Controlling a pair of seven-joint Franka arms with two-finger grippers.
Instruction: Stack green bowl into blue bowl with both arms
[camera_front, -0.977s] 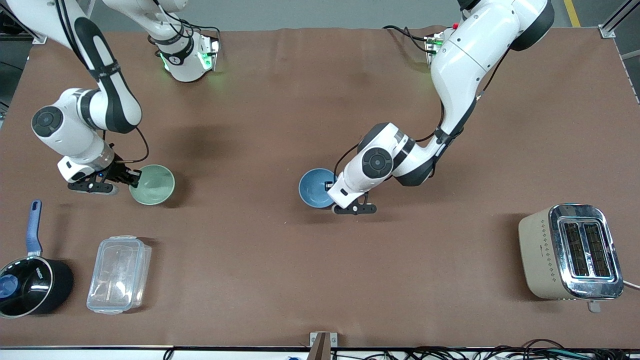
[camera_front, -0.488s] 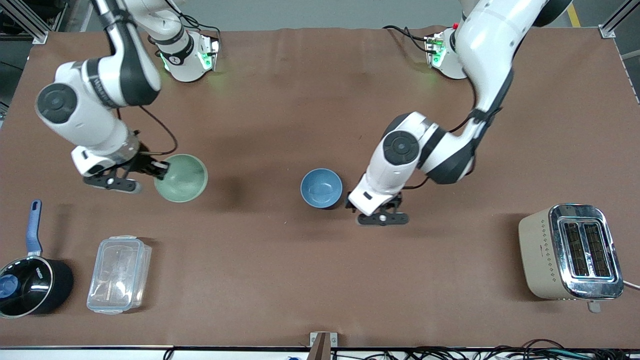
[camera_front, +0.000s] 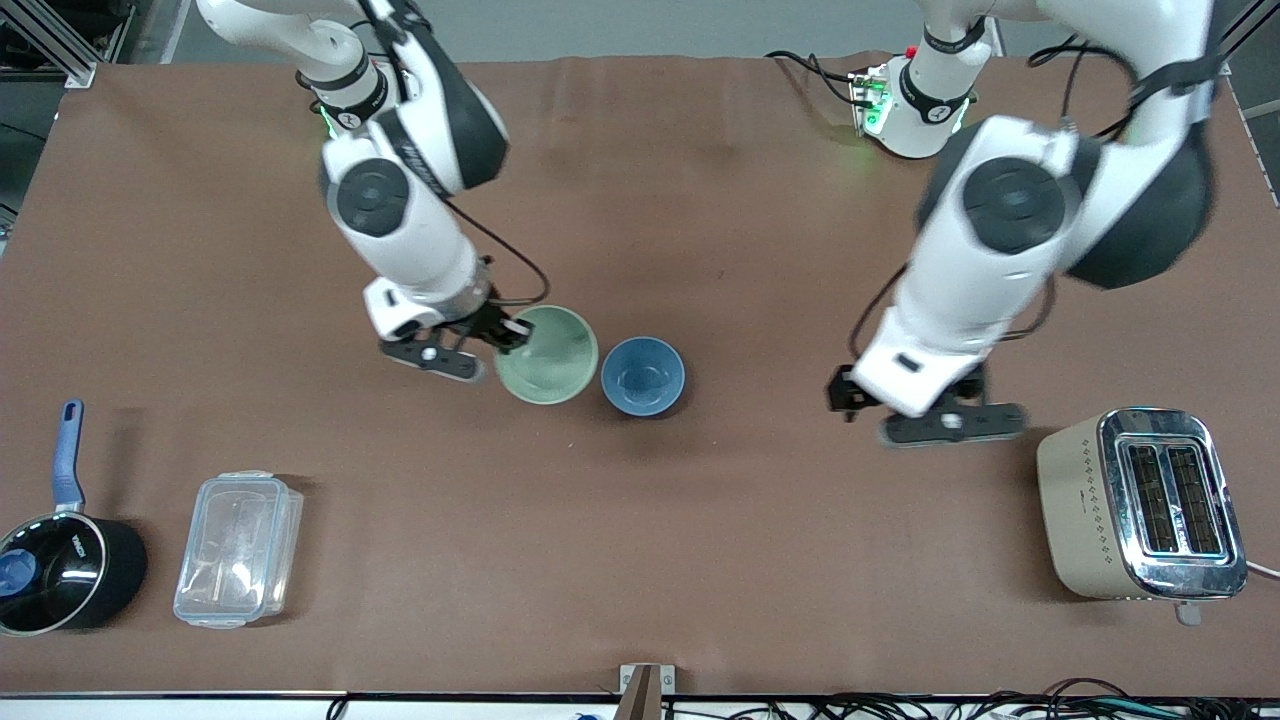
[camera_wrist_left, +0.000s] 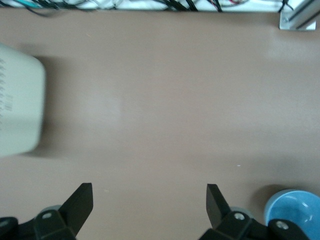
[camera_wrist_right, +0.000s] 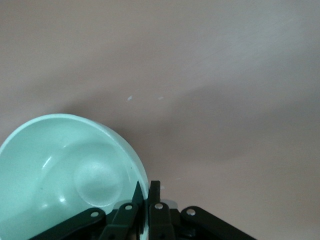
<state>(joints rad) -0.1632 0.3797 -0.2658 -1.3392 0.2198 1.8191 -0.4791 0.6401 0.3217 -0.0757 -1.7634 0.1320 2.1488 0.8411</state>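
Next, I release the green bowl from my right gripper in the middle of the blue bowl (camera_front: 643, 374), nested over its bottom. The green bowl is still held well above the table.
The blue bowl (camera_front: 643, 376) stands upright on the brown table near its middle. The green bowl (camera_front: 547, 355) is held tilted well above the table, off to the side of the blue bowl toward the right arm's end, its rim well higher than the blue bowl's. My right gripper (camera_front: 508, 335) is shut on the green bowl's rim; in the right wrist view the fingers (camera_wrist_right: 148, 192) pinch the rim of the green bowl (camera_wrist_right: 65, 170). My left gripper (camera_front: 908, 392) is open and empty, over bare table between the blue bowl and the toaster. The left wrist view shows its spread fingers (camera_wrist_left: 149, 200) and the blue bowl (camera_wrist_left: 295, 212) off to one side.
A beige and chrome toaster (camera_front: 1140, 505) stands at the left arm's end, nearer the front camera. A black saucepan with a blue handle (camera_front: 60, 570) and a clear lidded container (camera_front: 238, 548) sit at the right arm's end.
The right arm carried the green bowl from its end of the table over to beside the blue bowl. The left gripper let go of the blue bowl and drew away toward the toaster.
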